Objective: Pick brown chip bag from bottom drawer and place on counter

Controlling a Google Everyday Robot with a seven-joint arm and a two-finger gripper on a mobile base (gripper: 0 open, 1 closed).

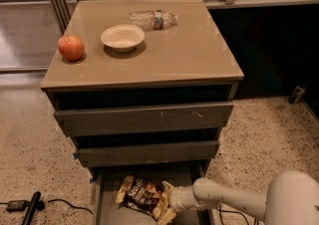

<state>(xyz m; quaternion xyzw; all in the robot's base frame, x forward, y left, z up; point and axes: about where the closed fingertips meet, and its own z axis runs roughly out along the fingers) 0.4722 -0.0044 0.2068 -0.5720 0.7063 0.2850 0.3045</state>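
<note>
The robot's gripper needs to close on the brown chip bag's end [159,206] nearest the white arm, in the open bottom drawer.
The brown chip bag [141,195] lies crinkled in the open bottom drawer [107,208], towards its front middle. My gripper [167,201] reaches in from the right on a white arm [224,200], low in the drawer at the bag's right end. Its tan fingers [166,188] stand apart, one on each side of the bag's end, so the gripper is open around it. The counter [184,50] is the tan top of the cabinet above.
On the counter stand a red apple [71,47] at the left, a white bowl [122,38] in the middle and a clear plastic bottle [152,19] lying at the back. Two shut drawers [144,118] overhang the bottom one. A black cable and tool [30,208] lie on the floor at left.
</note>
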